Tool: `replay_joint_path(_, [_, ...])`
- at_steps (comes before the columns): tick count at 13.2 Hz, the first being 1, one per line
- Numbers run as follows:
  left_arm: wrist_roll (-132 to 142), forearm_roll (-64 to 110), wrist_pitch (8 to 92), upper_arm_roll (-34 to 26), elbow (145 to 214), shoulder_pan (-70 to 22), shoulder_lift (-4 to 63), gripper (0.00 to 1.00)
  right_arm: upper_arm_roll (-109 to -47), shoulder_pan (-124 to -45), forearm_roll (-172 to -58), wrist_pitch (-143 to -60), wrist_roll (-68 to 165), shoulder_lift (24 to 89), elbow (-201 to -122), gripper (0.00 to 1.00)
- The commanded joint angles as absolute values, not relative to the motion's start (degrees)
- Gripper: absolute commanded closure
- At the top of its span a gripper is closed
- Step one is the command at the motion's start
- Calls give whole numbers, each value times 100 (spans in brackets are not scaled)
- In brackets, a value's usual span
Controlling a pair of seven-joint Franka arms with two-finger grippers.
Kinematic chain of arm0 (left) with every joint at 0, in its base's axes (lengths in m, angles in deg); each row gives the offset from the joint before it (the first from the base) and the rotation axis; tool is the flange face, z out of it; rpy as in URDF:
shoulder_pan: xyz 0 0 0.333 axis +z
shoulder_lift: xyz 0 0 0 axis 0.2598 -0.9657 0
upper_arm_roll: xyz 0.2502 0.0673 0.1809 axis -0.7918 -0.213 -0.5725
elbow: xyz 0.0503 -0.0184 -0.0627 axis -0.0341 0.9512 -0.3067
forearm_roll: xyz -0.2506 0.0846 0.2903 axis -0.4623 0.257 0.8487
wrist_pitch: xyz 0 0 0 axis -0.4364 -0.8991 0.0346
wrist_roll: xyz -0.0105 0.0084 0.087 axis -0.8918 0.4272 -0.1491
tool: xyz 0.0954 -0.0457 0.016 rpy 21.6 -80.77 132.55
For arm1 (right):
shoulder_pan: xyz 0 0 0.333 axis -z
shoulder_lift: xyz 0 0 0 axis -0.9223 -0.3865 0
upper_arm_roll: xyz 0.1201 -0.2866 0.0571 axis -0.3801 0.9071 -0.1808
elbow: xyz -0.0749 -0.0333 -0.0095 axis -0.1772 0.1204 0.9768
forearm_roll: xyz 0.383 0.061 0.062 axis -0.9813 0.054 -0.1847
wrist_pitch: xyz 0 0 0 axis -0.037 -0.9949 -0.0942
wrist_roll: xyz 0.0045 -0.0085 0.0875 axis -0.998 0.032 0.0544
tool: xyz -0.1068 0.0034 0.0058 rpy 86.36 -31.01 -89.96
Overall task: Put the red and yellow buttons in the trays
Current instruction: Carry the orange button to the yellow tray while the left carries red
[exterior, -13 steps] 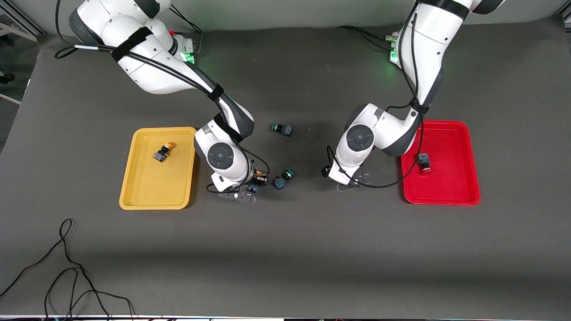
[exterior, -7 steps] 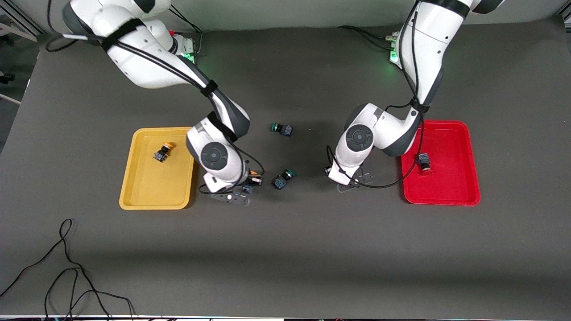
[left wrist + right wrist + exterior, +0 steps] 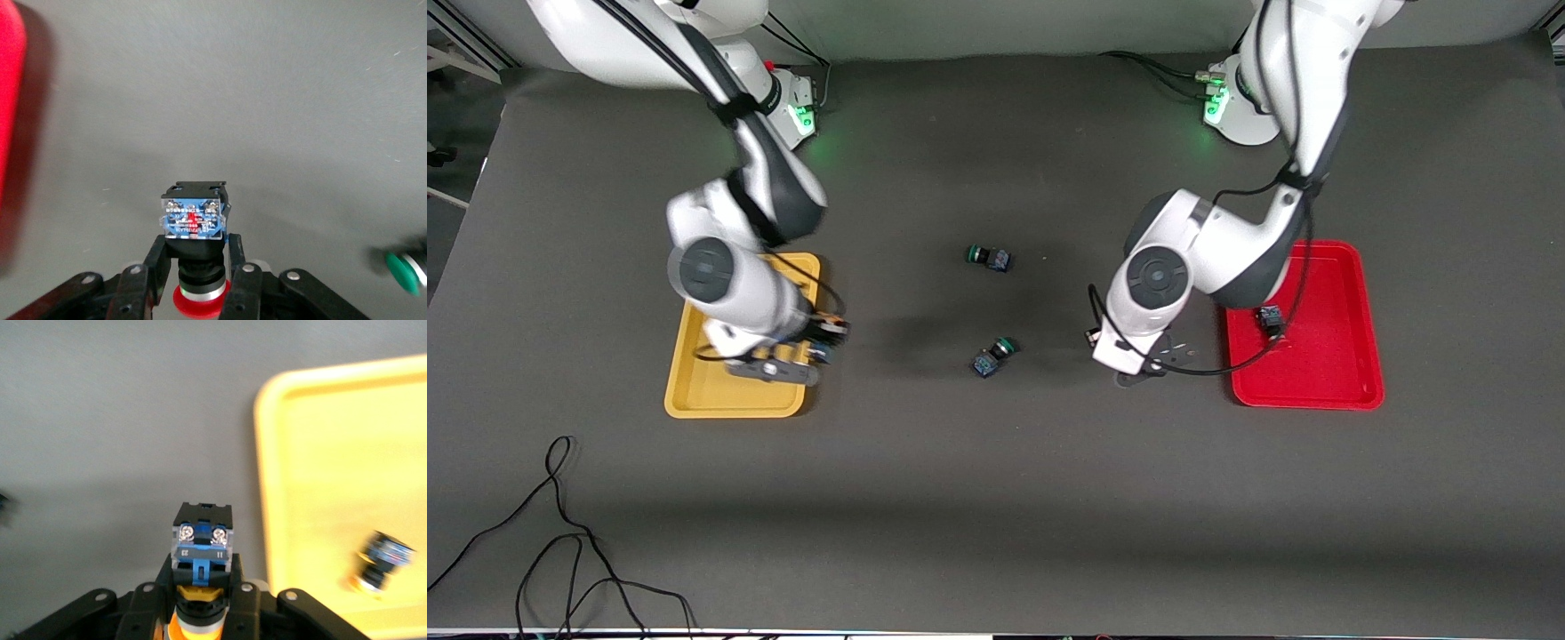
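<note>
My right gripper is to let go of the yellow button inside the yellow tray (image 3: 776, 350) (image 3: 319, 499), near the tray's rim that faces the green-capped buttons.
My right gripper (image 3: 818, 345) is shut on a yellow button (image 3: 202, 540) and holds it over the yellow tray's (image 3: 725, 396) rim on the side toward the table's middle. A second yellow button (image 3: 383, 563) lies in that tray (image 3: 333, 473); my arm hides it in the front view. My left gripper (image 3: 1144, 368) is shut on a red button (image 3: 193, 223), cap toward the wrist, over bare table beside the red tray (image 3: 1325, 360). Another red button (image 3: 1272, 318) lies in the red tray. The tray's rim shows in the left wrist view (image 3: 9, 100).
Two green-capped buttons lie on the dark mat between the trays, one (image 3: 990, 258) nearer the bases, one (image 3: 992, 356) nearer the front camera; the latter shows in the left wrist view (image 3: 405, 270). A black cable (image 3: 560, 533) lies near the front edge.
My right arm has carried the yellow button from the table's middle over to the yellow tray's rim. My left gripper has shifted slightly toward the red tray.
</note>
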State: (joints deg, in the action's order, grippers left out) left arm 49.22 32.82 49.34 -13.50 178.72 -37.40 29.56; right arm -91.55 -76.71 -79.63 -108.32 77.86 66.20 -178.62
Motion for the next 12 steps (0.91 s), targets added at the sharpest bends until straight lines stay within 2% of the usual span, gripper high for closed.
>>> replay_joint_path(1, [3845,2959,4030,-1370,17961,-3318,3703,100,-8551,-7711,-8316,-11254,6762,7457,-19164,99])
replay_joint_path(3, [2511,2949,3448,-1405,18249,-2687,4204,100,-8207,-7711,-8404,-11825,6146,7178,-19421,98])
replay_joint_path(5, [1008,3150,3436,-1432,18855,-1975,4706,100,-8197,-7711,-8466,-12396,6064,6660,-19378,94])
replay_joint_path(8, [-498,3976,3725,-1432,19235,-1016,4708,100,-8223,-7728,-8466,-12996,6064,6088,-19212,89])
replay_joint_path(9, [-720,4091,4223,-1432,19558,-752,4664,100,-8214,-7728,-8466,-12997,6056,6043,-19159,74])
replay_joint_path(10, [-757,4240,4898,-1432,19935,-602,4568,100,-8214,-7720,-8466,-12997,6056,6042,-19141,21])
replay_joint_path(11, [-748,4441,5592,-1441,20296,-496,4419,100,-8214,-7720,-8466,-12988,6073,6051,-19115,0])
replay_joint_path(12, [-748,4591,6121,-1449,20543,-338,4218,100,-8214,-7720,-8466,-12927,6134,6121,-19071,0])
